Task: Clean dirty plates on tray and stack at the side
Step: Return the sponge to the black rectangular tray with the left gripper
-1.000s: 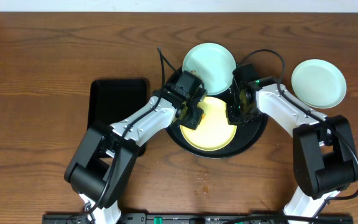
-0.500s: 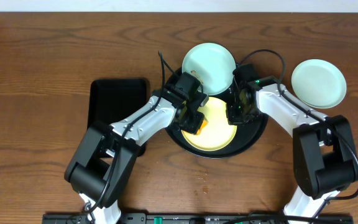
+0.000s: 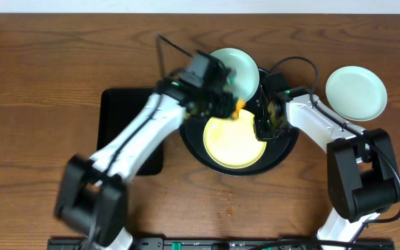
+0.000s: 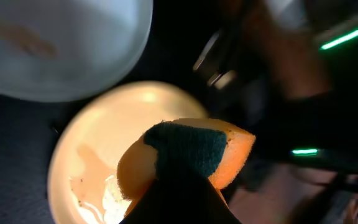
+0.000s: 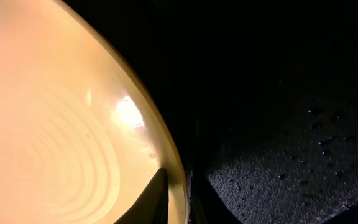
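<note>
Next, I place the orange sponge in the middle of the rectangular black tray [image 3: 128, 135] with my left gripper.
A pale yellow plate [image 3: 233, 142] lies on the round black tray [image 3: 287, 149]; in the left wrist view [image 4: 89, 162] it is wet, with faint smears. A pale aqua plate [image 3: 240, 68] lies on the tray's far part and carries a brown smear [image 4: 27, 38]. A second aqua plate [image 3: 355, 92] sits on the wood tabletop at the right. My left gripper [image 3: 222, 103] is shut on an orange sponge with a green pad [image 4: 191, 149], raised above the yellow plate's far edge. My right gripper [image 3: 263, 127] is shut on the yellow plate's right rim [image 5: 178, 186].
A smaller rectangular black tray [image 3: 127, 114] lies left of the round tray, partly under my left arm. Small crumbs lie on the tabletop in front of the round tray [image 3: 229, 203]. The table's far edge meets a white wall.
My left arm has risen and swung toward the far side, carrying the sponge off the yellow plate's left part toward the aqua plate. The right arm has not moved.
</note>
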You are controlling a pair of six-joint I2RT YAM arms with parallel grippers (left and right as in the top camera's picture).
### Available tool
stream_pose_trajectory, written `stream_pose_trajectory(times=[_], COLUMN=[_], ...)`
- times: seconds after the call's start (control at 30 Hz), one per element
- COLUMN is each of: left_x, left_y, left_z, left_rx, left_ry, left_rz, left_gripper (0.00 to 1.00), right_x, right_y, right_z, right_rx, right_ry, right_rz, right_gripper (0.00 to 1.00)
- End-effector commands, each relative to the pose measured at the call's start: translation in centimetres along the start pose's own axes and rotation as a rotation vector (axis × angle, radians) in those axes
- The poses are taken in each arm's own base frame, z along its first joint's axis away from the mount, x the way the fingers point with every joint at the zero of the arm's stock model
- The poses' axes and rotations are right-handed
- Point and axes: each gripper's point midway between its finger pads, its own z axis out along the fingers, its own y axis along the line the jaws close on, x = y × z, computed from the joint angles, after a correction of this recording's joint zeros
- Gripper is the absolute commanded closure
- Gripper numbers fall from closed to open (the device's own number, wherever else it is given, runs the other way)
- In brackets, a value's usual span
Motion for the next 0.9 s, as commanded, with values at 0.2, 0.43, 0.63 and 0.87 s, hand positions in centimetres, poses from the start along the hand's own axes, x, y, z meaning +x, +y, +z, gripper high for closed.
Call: stream_pose_trajectory(times=[0.2, 0.43, 0.63, 0.87], left_x=[-0.2, 3.5, 6.2, 10.2], left_y=[5.4, 15.3, 19.8, 23.8], left_z=[-6.5, -11.1, -12.8, -11.2], left_rx=[-0.199, -0.660, -0.798, -0.838], left_ry=[-0.052, 0.010, 0.044, 0.119], left_rz=[-0.171, -0.307, -0.408, -0.511], left_gripper=[0.92, 0.92, 0.92, 0.92], right_x=[0.1, 0.2, 0.3, 0.3], right_y=[-0.4, -0.4, 0.0, 0.2], right_z=[-0.1, 0.0, 0.2, 0.2], right_rx=[0.013, 0.013, 0.012, 0.012], right_ry=[-0.001, 0.002, -0.001, -0.002], right_rz=[0.000, -0.001, -0.012, -0.019], right_gripper=[0.80, 0.79, 0.78, 0.77])
